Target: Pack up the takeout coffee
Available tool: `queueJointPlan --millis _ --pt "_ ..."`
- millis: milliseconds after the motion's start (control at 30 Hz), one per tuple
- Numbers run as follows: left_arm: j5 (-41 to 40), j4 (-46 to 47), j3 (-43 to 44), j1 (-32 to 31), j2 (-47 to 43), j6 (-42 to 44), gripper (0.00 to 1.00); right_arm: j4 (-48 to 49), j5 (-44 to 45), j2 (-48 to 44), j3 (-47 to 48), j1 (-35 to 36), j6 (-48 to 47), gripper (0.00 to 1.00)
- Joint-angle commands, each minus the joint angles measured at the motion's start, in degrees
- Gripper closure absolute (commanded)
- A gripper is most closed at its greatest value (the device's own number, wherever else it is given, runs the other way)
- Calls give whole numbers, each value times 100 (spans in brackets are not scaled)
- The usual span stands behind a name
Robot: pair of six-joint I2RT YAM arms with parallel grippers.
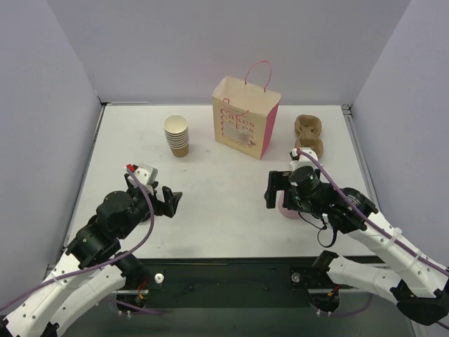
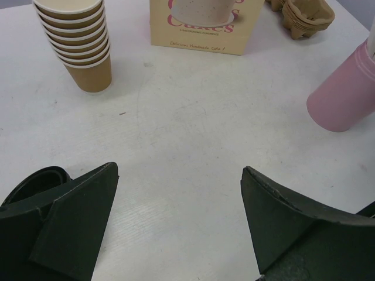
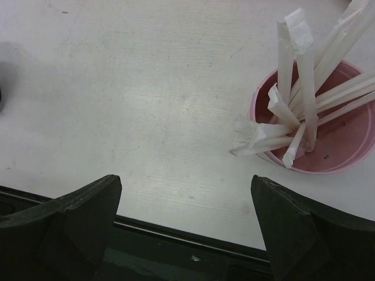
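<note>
Next, my left gripper goes to the top paper cup's rim (image 1: 165, 125), on the side away from the paper bag, and closes there.
The takeout coffee is not clearly in view. In the left wrist view a curved black rim (image 2: 32, 180) peeks out behind my left finger, and I cannot tell whether it is the coffee's lid. The tan and pink paper bag (image 1: 245, 119) (image 2: 202, 26) stands upright with its mouth open at the back centre. My left gripper (image 1: 151, 188) (image 2: 179, 175) hovers open at the near left, facing the bag, with bare table between its fingers. My right gripper (image 1: 277, 189) (image 3: 186, 181) is open at the near right, beside the pink cup, and holds nothing.
A stack of lidless tan paper cups (image 1: 177, 135) (image 2: 79, 44) stands left of the bag. Brown cup carriers (image 1: 309, 133) (image 2: 304, 17) lie at the back right. A pink cup (image 1: 285, 207) (image 2: 345, 93) (image 3: 328, 123) holds white wrapped straws (image 3: 299, 88). The table's near edge (image 3: 176, 231) is close below the right gripper.
</note>
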Motion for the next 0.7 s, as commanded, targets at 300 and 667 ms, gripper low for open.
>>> queueJointPlan --millis 300,667 --pt "-588 576 1234 -5 1299 133 5 -65 -96 -209 267 -3 -199 1" --pt "913 770 3739 1954 4736 273 19 278 -896 -455 91 24 -788 12"
